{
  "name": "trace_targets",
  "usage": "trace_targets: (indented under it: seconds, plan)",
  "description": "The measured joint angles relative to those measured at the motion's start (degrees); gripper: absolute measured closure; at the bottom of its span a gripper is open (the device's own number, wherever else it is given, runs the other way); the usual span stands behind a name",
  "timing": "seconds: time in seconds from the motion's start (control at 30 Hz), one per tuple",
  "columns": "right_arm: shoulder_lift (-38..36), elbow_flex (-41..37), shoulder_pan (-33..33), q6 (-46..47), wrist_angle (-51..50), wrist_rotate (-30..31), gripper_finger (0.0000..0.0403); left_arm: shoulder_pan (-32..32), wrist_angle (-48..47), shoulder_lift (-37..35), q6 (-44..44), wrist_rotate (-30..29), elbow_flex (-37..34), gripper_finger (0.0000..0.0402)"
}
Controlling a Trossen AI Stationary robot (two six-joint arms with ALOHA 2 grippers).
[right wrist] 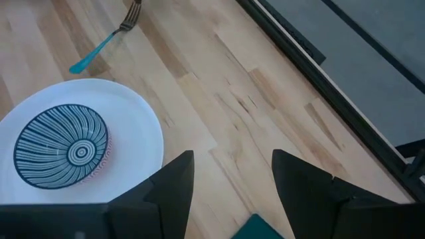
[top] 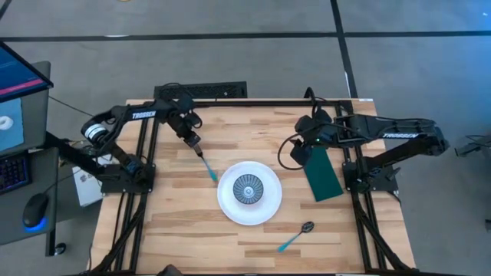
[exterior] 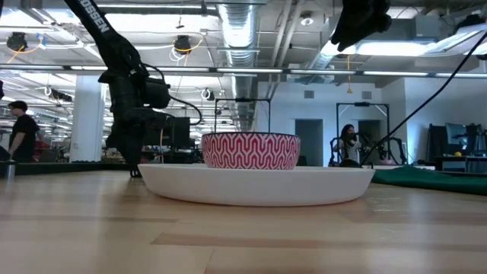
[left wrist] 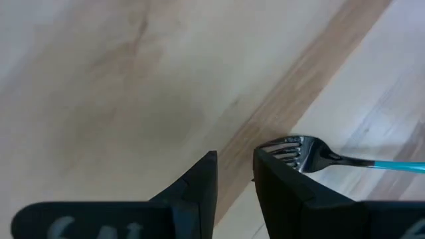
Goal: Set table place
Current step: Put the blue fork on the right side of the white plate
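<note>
I should next close my left gripper on the tines [top: 199, 152] [left wrist: 285, 151] of the turquoise-handled fork next to the white plate, leaving the fork's handle free.
A white round plate [top: 249, 211] lies mid-table with a small bowl [top: 249, 188] standing in it. The bowl is blue-striped inside and red-patterned outside [exterior: 249, 151]. A turquoise-handled fork [top: 207, 165] lies flat on the wood left of the plate. My left gripper [top: 195, 142] is low at the fork's tine end, its fingers a narrow gap apart [left wrist: 234, 179] and holding nothing. A turquoise-handled spoon [top: 295, 236] lies near the front edge. A dark green cloth [top: 322, 173] lies right of the plate. My right gripper [right wrist: 232, 176] is open above the cloth's far end. My left gripper holds nothing between its fingers. The fork's tines [left wrist: 295, 149] lie on the table right beside the outer side of one finger [left wrist: 279, 179]; whether that finger touches them, I cannot tell.
The table's black frame rails [top: 253, 102] run along the far edge and both sides. Bare wood lies in front of the plate and at the near left. A desk with a monitor and mouse [top: 34, 211] stands off the table's left. People show in the room behind [exterior: 348, 144].
</note>
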Motion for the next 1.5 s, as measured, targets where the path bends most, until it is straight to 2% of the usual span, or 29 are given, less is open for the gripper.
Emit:
trace_targets:
  seconds: [0.5,0.77,1.23,1.5]
  plan:
    - [0.0,0.0,0.0,0.0,0.0,0.0,0.0178,0.0,-0.1,0.3,-0.4,0.2,0.0,0.0315]
    - [0.0,0.0,-0.3,0.0,0.0,0.0,0.0178,-0.2,-0.3,0.3,-0.5,5.8,0.0,0.0315]
    - [0.0,0.0,-0.3,0.0,0.0,0.0,0.0178,-5.9,-2.3,0.3,-1.5,5.9,0.0,0.0315]
    - [0.0,0.0,-0.3,0.0,0.0,0.0,0.0178,-6.5,-2.4,0.3,-2.0,6.0,0.0,0.0315]
